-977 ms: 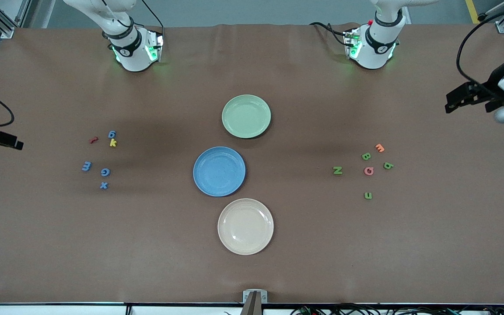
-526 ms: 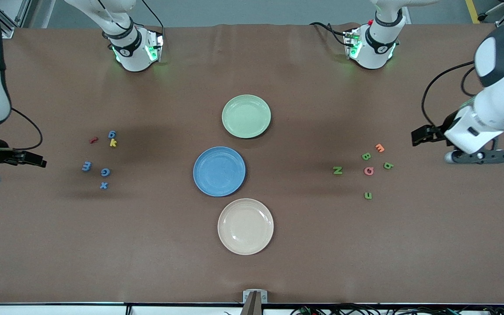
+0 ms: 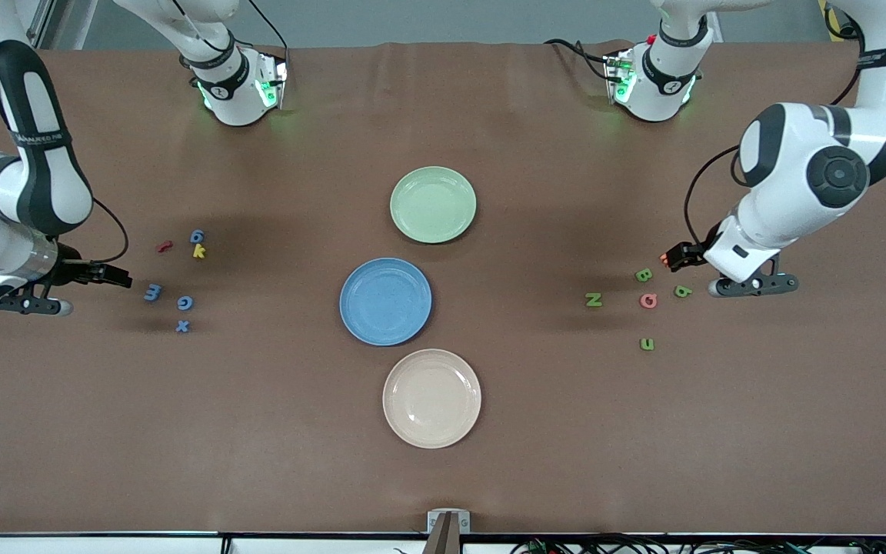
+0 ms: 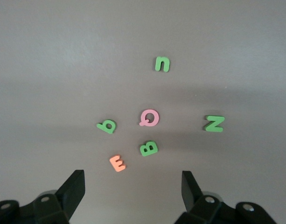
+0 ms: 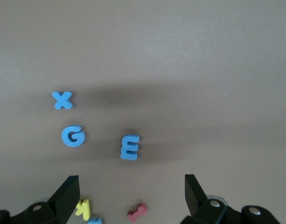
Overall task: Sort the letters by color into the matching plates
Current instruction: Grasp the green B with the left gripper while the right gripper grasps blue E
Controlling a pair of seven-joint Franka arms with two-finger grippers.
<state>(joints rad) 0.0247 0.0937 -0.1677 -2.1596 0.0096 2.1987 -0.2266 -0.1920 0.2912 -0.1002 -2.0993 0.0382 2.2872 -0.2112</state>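
Observation:
I should next move my right gripper to the blue E beside the blue G and close it across the blue E's middle [image 3: 152, 292] [image 5: 129, 147].
The pale green plate [image 3: 433, 205] and the blue plate [image 3: 385, 301] lie mid-table. Blue letters 6 [image 3: 196, 236], E [image 3: 152, 292], G [image 3: 185, 302] and X [image 3: 182, 326] lie toward the right arm's end. My right gripper [image 3: 116, 277] is open and empty beside the E [image 5: 129, 147]. Green letters B [image 3: 643, 275], N [image 3: 593, 300], b [image 3: 682, 291] and u [image 3: 647, 344] lie toward the left arm's end. My left gripper [image 3: 677, 256] is open and empty, above the table by the green B [image 4: 149, 148].
A cream plate [image 3: 431, 398] lies nearest the front camera. A red letter [image 3: 164, 246] and a yellow k [image 3: 198, 251] lie among the blue letters. A pink Q [image 3: 647, 301] and an orange E [image 4: 117, 163] lie among the green ones.
Both arms have swung in from the table's ends and come down beside their letter clusters. No letter or plate has moved.

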